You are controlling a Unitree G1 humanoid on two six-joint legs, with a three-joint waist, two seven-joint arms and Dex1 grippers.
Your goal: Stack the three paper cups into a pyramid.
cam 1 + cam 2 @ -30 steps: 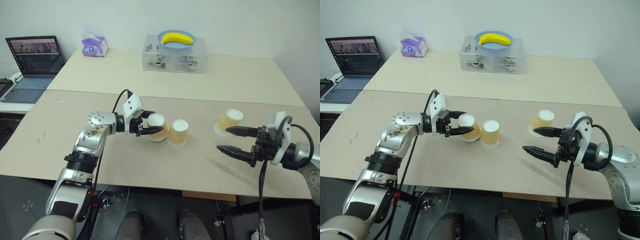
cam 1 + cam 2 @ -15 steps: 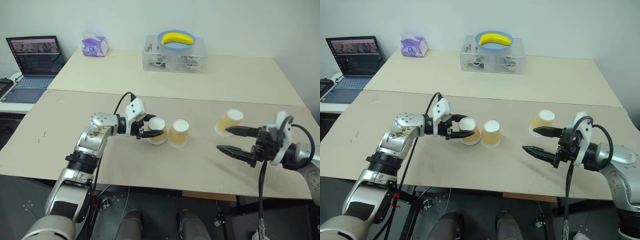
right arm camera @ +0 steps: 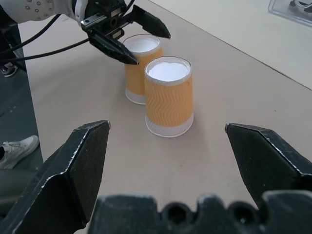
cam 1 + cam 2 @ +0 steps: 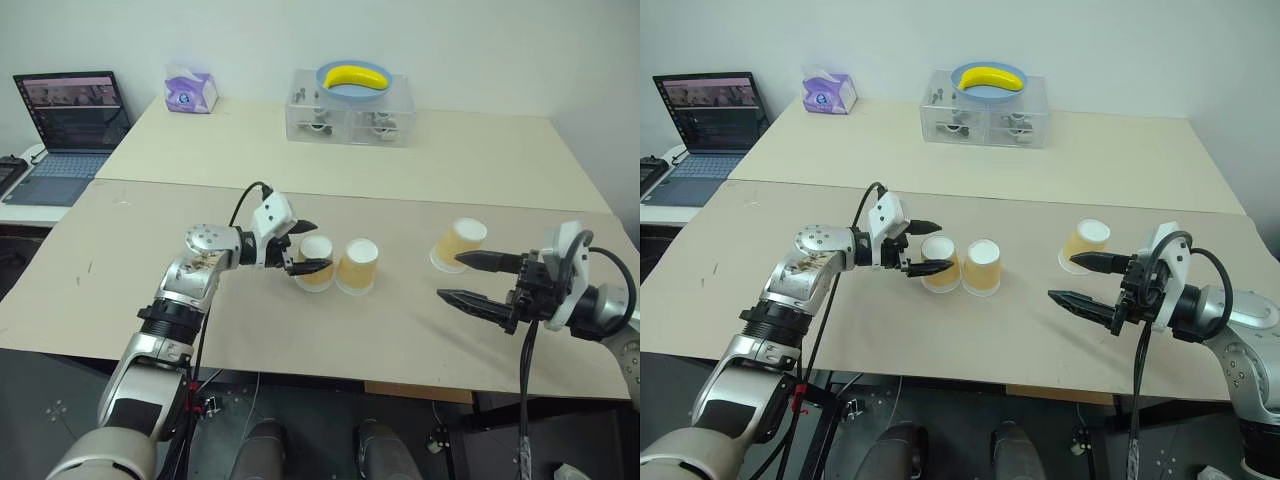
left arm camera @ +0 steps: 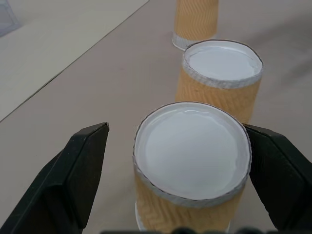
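Observation:
The right gripper needs to grip the lone paper cup's upper sides (image 4: 464,238), just below its white base.
Three tan-orange paper cups stand upside down on the near table, white bases up. One cup (image 4: 317,264) sits between the spread fingers of my left gripper (image 4: 308,248), which is open and not squeezing it; the left wrist view shows this cup (image 5: 190,165) with a gap on its left only, its right side against the finger. A second cup (image 4: 357,268) stands close beside it on its right. The third cup (image 4: 460,243) stands apart, far to the right. My right gripper (image 4: 450,276) hangs open just in front of the third cup, holding nothing.
On the far table, a clear plastic box (image 4: 350,118) carries a blue bowl with a banana (image 4: 355,76). A tissue box (image 4: 190,90) and a laptop (image 4: 70,120) are at the back left. A seam (image 4: 400,200) joins the two tables.
My left gripper set its cup down beside the second cup and opened, letting go. The right gripper has stayed in place.

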